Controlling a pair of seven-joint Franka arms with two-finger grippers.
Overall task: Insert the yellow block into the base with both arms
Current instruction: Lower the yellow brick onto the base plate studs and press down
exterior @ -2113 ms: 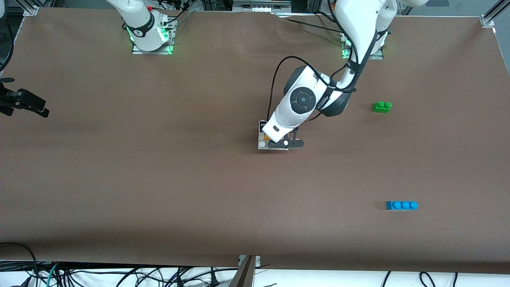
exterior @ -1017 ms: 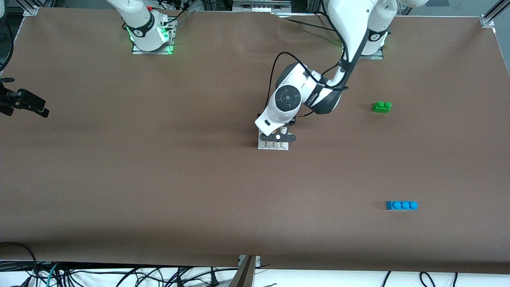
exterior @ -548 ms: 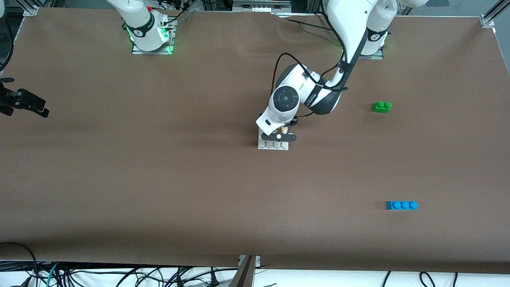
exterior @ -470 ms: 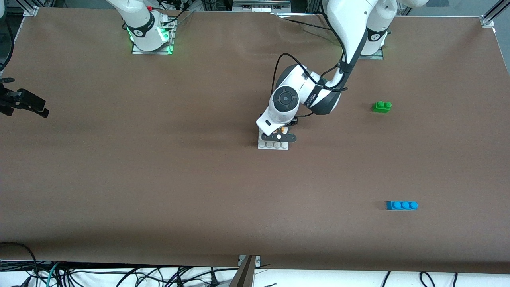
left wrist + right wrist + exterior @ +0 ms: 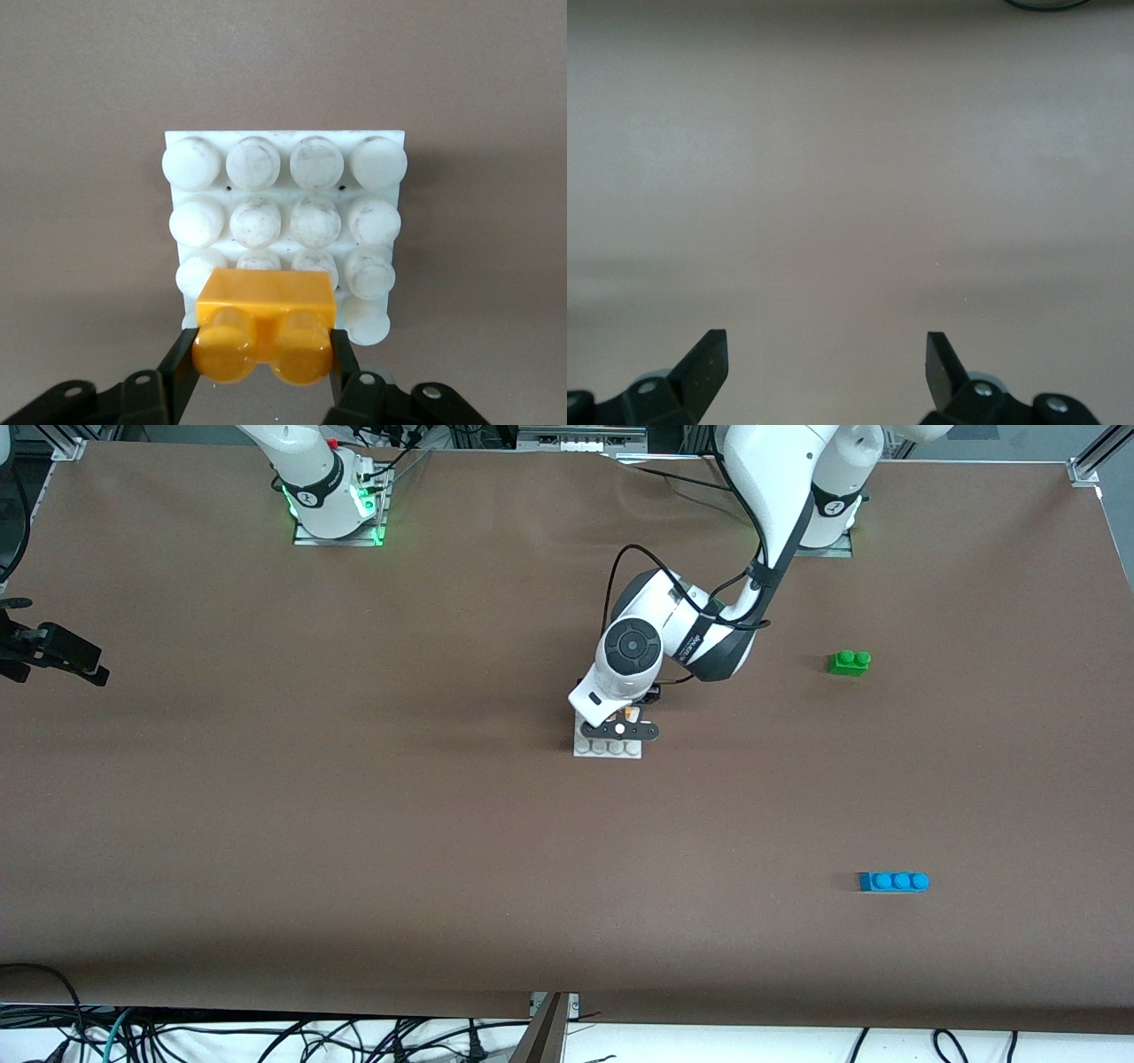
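Note:
My left gripper is going to put the yellow block down on the middle studs of the white base (image 5: 607,719) (image 5: 286,265), just beyond the base's edge row. The yellow block is held low over the base.
My left gripper (image 5: 617,731) is shut on the yellow block (image 5: 266,323), one finger (image 5: 180,359) on each short end. It holds the block low over the white base (image 5: 283,146), above the stud row closest to the wrist camera. I cannot tell whether block and studs touch. In the front view the left hand covers most of the base (image 5: 608,749); only a sliver of the yellow block (image 5: 631,714) shows. My right gripper (image 5: 824,343) is open and empty over bare brown table, and the right arm waits.
A green two-stud brick (image 5: 849,662) lies toward the left arm's end of the table. A blue three-stud brick (image 5: 893,881) lies nearer the front camera than the green one. My black right gripper juts in at the right arm's end.
Two seconds ago the left gripper was over the base's edge nearer the front camera; it has shifted with the block toward the farther rows. In the last half second it has barely moved.

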